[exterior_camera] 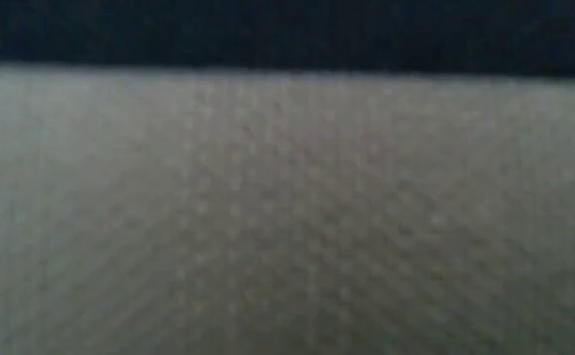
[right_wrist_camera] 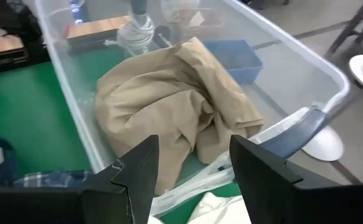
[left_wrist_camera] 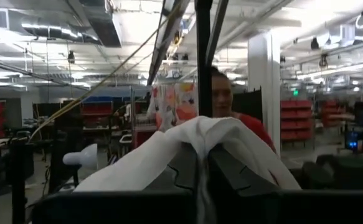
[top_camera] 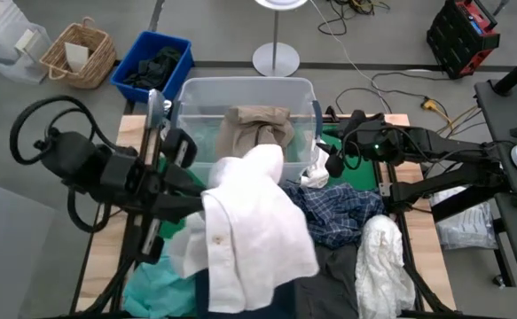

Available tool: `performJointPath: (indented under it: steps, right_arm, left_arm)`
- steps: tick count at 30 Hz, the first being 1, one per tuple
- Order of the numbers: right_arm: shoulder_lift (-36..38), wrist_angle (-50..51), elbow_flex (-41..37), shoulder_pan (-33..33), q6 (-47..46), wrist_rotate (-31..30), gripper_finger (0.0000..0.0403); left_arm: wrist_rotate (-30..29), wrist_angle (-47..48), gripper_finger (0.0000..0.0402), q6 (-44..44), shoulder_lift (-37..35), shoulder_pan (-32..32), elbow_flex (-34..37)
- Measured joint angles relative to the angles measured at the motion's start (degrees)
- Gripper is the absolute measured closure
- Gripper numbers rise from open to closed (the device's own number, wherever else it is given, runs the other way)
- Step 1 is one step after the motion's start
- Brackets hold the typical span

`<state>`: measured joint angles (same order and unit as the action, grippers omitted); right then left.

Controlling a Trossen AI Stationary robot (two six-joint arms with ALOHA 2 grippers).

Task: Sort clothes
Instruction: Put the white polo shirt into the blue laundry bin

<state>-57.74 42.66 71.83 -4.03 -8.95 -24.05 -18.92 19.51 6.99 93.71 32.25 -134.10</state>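
Observation:
My left gripper is going to release the white garment in the dark blue bin (top_camera: 238, 266) between the teal and dark grey garments.
My left gripper (left_wrist_camera: 201, 149) is shut on a white garment (top_camera: 254, 221), raised over the table's middle just in front of the clear tub (top_camera: 304, 89). In the high view the cloth hides only the tips of the fingers. A beige garment (right_wrist_camera: 169, 106) lies in the tub. My right gripper (right_wrist_camera: 190, 171) stands open over the tub's near right rim and touches nothing. On the table lie a plaid shirt (top_camera: 342, 213), another white garment (top_camera: 382, 261), a dark grey one (top_camera: 338, 275) and a teal one (top_camera: 156, 283). My left gripper has a fold of the white garment (left_wrist_camera: 200, 132) at the ends of its shut fingers; how many layers, I cannot tell. The fingers slant upward from the table's left. The cloth drapes down both sides of them and hangs slack, its lower part (top_camera: 258, 283) over the dark blue bin at the table's front.
A navy bin (top_camera: 152, 66) with dark clothes and a wicker basket (top_camera: 79, 53) stand on the floor beyond the table's far left. A lamp base (top_camera: 276, 60) stands behind the tub. Fabric close to the lens fills the low view. A person (left_wrist_camera: 228, 99) stands beyond the table.

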Motion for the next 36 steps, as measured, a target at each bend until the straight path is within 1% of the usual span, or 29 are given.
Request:
performJointPath:
  steps: [2, 4, 7, 9, 10, 12, 16, 19, 21, 26, 28, 30, 32, 36]
  right_arm:
    - [0.0, -0.5, 0.0, 0.0, 0.0, -0.2, 0.0213]
    - [0.0, -1.3, 0.0, 0.0, 0.1, -0.2, 0.0213]
    - [0.0, -1.4, 0.0, 0.0, 0.4, -0.2, 0.0213]
    - [0.0, -1.4, 0.0, 0.0, 0.9, -0.2, 0.0213]
    - [0.0, -1.4, 0.0, 0.0, 1.0, -0.2, 0.0213]
    - [0.0, -1.4, 0.0, 0.0, 1.1, -0.2, 0.0213]
    - [0.0, -1.4, 0.0, 0.0, 1.1, -0.2, 0.0213]
    - [-0.1, -1.4, 0.0, 0.0, 1.1, -0.3, 0.0213]
    - [-0.1, -1.4, 0.0, 0.0, 1.1, -0.4, 0.0213]
    - [-0.1, -1.4, 0.0, 0.0, 1.0, -0.5, 0.0213]
    - [-0.1, -1.5, 0.0, 0.0, 1.0, -0.5, 0.0213]
    - [-0.1, -1.4, 0.0, 0.0, 1.0, -0.5, 0.0213]
    - [-0.1, -1.5, 0.0, 0.0, 1.1, -0.6, 0.0213]
    - [-0.1, -1.4, 0.0, 0.0, 1.3, -0.6, 0.0213]
  left_arm:
    - [0.0, 3.3, 0.0401, -0.9, -0.5, 0.0, 0.0]
    - [0.0, 8.7, 0.0401, -4.4, -1.2, 0.0, 0.0]
    - [1.1, 18.7, 0.0401, -13.6, -2.4, 0.0, 0.0]
    - [1.8, 24.3, 0.0401, -21.5, -3.0, 0.2, 0.0]
    - [1.7, 25.6, 0.0401, -24.4, -3.2, 0.4, 0.0]
    - [0.5, 24.7, 0.0401, -27.4, -3.2, 0.8, 0.0]
    - [0.2, 19.6, 0.0401, -25.4, -3.0, 1.1, 0.0]
    - [-0.1, 21.2, 0.0401, -23.5, -3.0, 0.4, -0.1]
    - [-1.1, 23.3, 0.0398, -24.1, -3.0, 0.2, -0.1]
    - [-6.7, 34.8, 0.0396, -29.2, -2.7, 0.2, 0.1]
    - [-6.9, 37.8, 0.0396, -29.9, -2.3, 0.2, 0.8]
    - [-6.4, 41.4, 0.0397, -28.1, -2.2, 0.2, 1.6]
    - [-6.1, 45.7, 0.0397, -26.6, -2.3, 0.2, 2.7]
    - [-5.7, 56.0, 0.0398, -27.5, -2.2, -0.2, 5.5]
